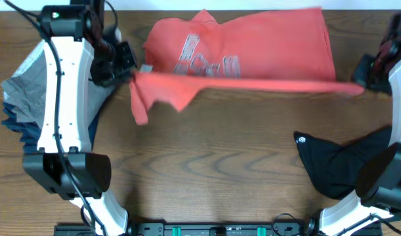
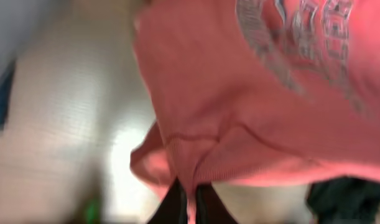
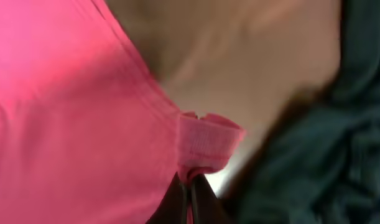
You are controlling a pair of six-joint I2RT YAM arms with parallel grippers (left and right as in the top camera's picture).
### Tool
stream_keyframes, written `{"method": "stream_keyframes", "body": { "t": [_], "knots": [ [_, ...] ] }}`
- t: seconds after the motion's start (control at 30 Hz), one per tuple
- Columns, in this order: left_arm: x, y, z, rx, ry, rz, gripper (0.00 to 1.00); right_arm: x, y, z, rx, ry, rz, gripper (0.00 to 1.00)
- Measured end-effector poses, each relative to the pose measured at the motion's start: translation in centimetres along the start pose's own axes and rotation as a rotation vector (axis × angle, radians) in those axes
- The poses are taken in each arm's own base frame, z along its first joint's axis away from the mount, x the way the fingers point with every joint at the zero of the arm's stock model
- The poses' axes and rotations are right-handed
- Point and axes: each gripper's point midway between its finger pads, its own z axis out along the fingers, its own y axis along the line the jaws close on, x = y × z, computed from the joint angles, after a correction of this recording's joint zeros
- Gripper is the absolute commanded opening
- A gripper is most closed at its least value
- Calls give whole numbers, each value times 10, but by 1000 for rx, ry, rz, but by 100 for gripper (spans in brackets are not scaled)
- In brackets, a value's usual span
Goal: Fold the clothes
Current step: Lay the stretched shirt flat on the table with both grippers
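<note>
Next, I lay the folded edge down with my left gripper on the T-shirt's end (image 1: 157, 88) closest to the grey pile, just below the lettering.
The coral-red T-shirt (image 1: 253, 46) with grey chest lettering lies across the back of the table. Its near edge is lifted and stretched taut between the two grippers. My left gripper (image 1: 136, 71) is shut on the shirt's left end, where a sleeve hangs down; the left wrist view shows its jaws (image 2: 191, 202) pinching red cloth (image 2: 239, 112). My right gripper (image 1: 361, 82) is shut on the right end; the right wrist view shows its jaws (image 3: 191, 196) clamping a red hem (image 3: 84, 112). A black garment (image 1: 344, 160) with a small white logo lies at the front right.
A pile of grey and blue clothes (image 1: 23, 98) lies at the left edge under the left arm. The black garment also shows in the right wrist view (image 3: 320, 155). Bare wooden tabletop (image 1: 213, 164) spans the middle front.
</note>
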Motion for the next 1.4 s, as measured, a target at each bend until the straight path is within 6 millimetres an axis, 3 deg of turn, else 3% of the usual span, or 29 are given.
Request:
{"method": "stream_keyframes", "body": {
  "t": [0.1, 0.27, 0.57, 0.77, 0.87, 1.0, 1.27, 1.4],
  "knots": [
    [11, 8, 12, -23, 66, 7, 6, 29, -17, 12, 54, 112, 16, 1],
    [44, 24, 51, -84, 243, 9, 6, 69, -47, 28, 122, 268, 55, 1],
    [132, 64, 119, -203, 568, -1, 6, 101, -82, 38, 169, 391, 132, 1],
    [173, 83, 119, -195, 533, -7, 6, 120, -84, 43, 181, 451, 123, 1],
    [180, 85, 112, -174, 467, 4, 6, 122, -84, 43, 180, 459, 122, 1],
    [168, 78, 107, -119, 307, 31, 6, 115, -79, 47, 152, 428, 133, 1],
    [76, 41, 103, 52, -122, 38, 6, 56, -37, 67, -88, 199, 171, 1],
    [48, 29, 100, 105, -223, 15, 6, 35, -20, 67, -181, 120, 162, 3]
  ]
}}
